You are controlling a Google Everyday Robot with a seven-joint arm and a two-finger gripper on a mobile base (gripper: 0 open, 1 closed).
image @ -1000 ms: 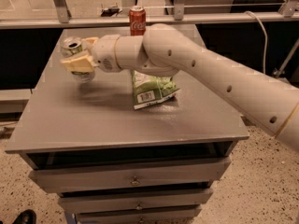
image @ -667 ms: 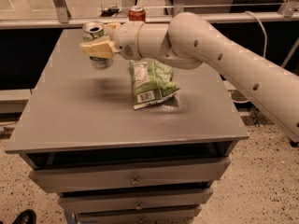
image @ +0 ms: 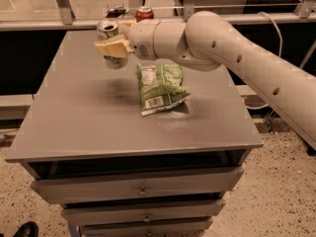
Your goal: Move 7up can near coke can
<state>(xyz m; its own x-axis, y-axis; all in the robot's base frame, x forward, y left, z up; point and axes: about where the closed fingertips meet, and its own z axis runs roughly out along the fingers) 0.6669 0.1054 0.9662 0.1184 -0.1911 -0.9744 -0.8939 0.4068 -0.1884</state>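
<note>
I need to set the 7up can close against the coke can (image: pixel 163 44), straight behind the green snack bag.
The 7up can (image: pixel 109 39), silver-white with a shiny top, is held upright above the grey table (image: pixel 89 117) at its far left part. My gripper (image: pixel 112 47) is shut on it, with cream-coloured fingers (image: pixel 110 48) around its middle. The coke can (image: pixel 144 14), red with a silver top, stands at the table's far edge, to the right of and behind the held can. My arm partly hides its lower body. My white arm reaches in from the right.
A green snack bag (image: pixel 161 87) lies flat near the table's middle, just below my arm. The table's front has drawers (image: pixel 140 189). A rail and posts (image: pixel 61 4) run behind the far edge.
My gripper has carried the 7up can up off the table and toward the far right, closer to the coke can. The snack bag has not moved.
</note>
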